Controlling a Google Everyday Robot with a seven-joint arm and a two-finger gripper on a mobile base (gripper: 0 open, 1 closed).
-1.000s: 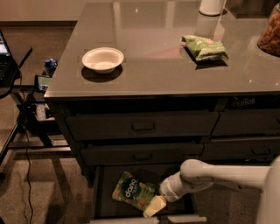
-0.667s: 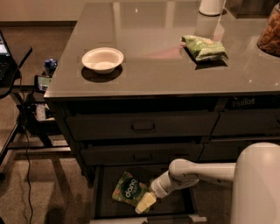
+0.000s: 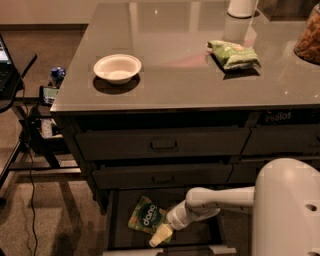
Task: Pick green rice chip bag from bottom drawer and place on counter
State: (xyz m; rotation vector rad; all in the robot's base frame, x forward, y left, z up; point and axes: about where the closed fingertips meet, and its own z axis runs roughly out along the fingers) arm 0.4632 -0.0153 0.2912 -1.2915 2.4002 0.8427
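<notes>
My gripper needs to grab the green rice chip bag in the open bottom drawer, closing on the bag's middle (image 3: pixel 152 217).
The green rice chip bag (image 3: pixel 145 217) lies flat on the dark floor of the open bottom drawer (image 3: pixel 120 232), its dark round logo facing up. My gripper (image 3: pixel 161 235) reaches down into the drawer from the right, its pale tip at the bag's lower right edge. The white arm (image 3: pixel 225 198) stretches back to the right. The glossy grey counter (image 3: pixel 190 70) spreads above the drawer cabinet.
A white bowl (image 3: pixel 117 68) sits on the counter's left. A narrower green-and-white bag (image 3: pixel 233 53) lies at the counter's right, a white container (image 3: pixel 242 7) behind it, a jar (image 3: pixel 309 40) at the far right. Closed drawer fronts (image 3: pixel 162 144) sit above. A stand with cables (image 3: pixel 35 125) is left.
My arm has moved left and lower in the drawer, so the gripper tip has come closer to the green rice chip bag. The bag has not moved.
</notes>
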